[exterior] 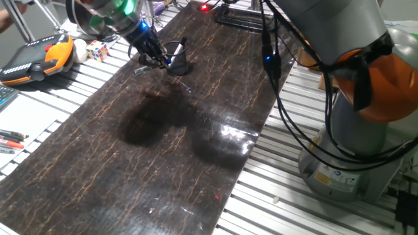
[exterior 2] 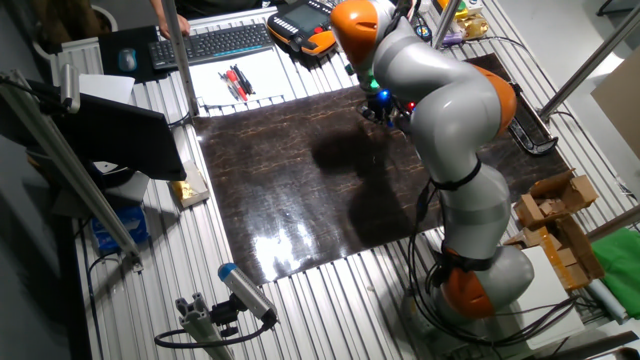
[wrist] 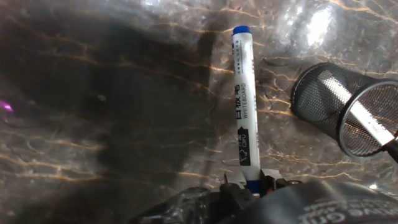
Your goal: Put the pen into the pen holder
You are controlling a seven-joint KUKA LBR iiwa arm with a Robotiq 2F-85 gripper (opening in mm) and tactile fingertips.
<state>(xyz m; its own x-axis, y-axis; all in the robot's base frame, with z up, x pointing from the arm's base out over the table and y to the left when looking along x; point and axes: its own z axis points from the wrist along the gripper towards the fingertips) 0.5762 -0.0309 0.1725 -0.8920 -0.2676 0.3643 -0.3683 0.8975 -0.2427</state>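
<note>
My gripper has the pen to put away. It will let go of the pen inside the black mesh pen holder (exterior: pixel 176 58) (wrist: pixel 350 113), next to the white stick.
In the hand view the pen (wrist: pixel 242 93), white-barrelled with "whiteboard" printed on it, points away from me with its blue cap at the far end. Its near end sits between my fingertips, and my gripper (wrist: pixel 252 183) is shut on it well above the dark marbled table (wrist: pixel 93 112). The pen holder (wrist: pixel 345 109), a black mesh cup, is to the right of the pen with a white stick inside. In one fixed view my gripper (exterior: pixel 155 59) hangs right beside the pen holder (exterior: pixel 178 64) at the table's far end. The arm hides the pen holder in the other fixed view.
A Rubik's cube (exterior: pixel 98 49) and an orange-black teach pendant (exterior: pixel 39 57) lie left of the table. Red and black pens (exterior 2: pixel 235 82) rest on white paper near a keyboard (exterior 2: pixel 215 42). Cables (exterior: pixel 281 72) hang along the arm. A black tray (exterior: pixel 238 16) sits at the far edge.
</note>
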